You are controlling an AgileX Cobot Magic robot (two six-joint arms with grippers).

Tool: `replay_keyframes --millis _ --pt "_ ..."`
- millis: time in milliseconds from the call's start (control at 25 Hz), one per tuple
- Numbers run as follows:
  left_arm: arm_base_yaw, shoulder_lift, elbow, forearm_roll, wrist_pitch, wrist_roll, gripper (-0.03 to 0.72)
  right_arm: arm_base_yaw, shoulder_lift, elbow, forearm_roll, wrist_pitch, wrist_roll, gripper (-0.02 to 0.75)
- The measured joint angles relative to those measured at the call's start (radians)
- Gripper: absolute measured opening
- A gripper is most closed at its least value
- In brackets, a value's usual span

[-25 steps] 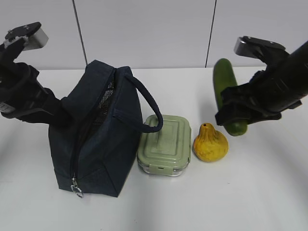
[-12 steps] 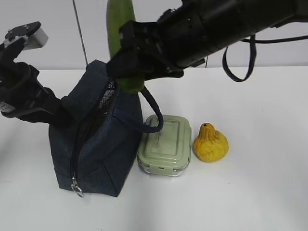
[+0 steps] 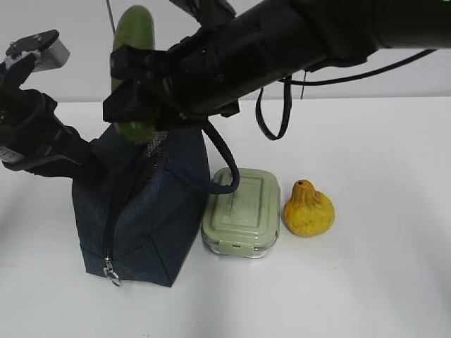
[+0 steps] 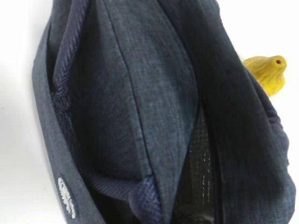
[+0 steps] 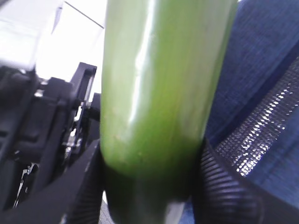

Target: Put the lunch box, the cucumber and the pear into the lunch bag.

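Note:
I need to release the cucumber, now upright over the bag's opening, from my right gripper inside the navy lunch bag, midway (image 3: 146, 177) along its open top zipper.
The dark navy lunch bag (image 3: 151, 211) stands at the left with its top zipper open. My left gripper (image 3: 86, 159) is at the bag's rear left edge. In the left wrist view the bag's fabric (image 4: 140, 93) is drawn taut up to the jaws and hides them. My right gripper (image 3: 137, 116) reaches across and is shut on the green cucumber (image 3: 134, 42), holding it upright over the bag's opening. The right wrist view shows the cucumber (image 5: 159, 84) between the black fingers (image 5: 219, 186). The sage-lidded lunch box (image 3: 243, 204) and the yellow pear (image 3: 308, 209) sit right of the bag.
The bag's loop handle (image 3: 222, 158) hangs over the lunch box. The silver zipper pull (image 3: 111, 276) hangs at the bag's front lower corner. The pear also shows in the left wrist view (image 4: 268, 72). A white wall stands behind the white table (image 3: 380, 282).
My right arm has carried the cucumber from the right side of the table leftward across the bag, to above its opening. The left arm, lunch box and pear have not moved.

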Motion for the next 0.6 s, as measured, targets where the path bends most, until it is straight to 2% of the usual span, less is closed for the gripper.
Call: replay_keyframes --millis 240,400,600 --pt "0.000 0.000 0.000 -0.001 0.000 -0.001 0.003 0.012 0.078 -0.007 0.011 -0.032 -0.002 0.377" --pt "0.000 0.000 0.000 0.000 -0.001 -0.001 0.003 0.012 0.117 -0.007 -0.034 -0.007 -0.003 0.377" --pt "0.000 0.000 0.000 -0.001 -0.014 -0.001 0.003 0.012 0.123 -0.010 -0.300 0.066 0.187 0.377"
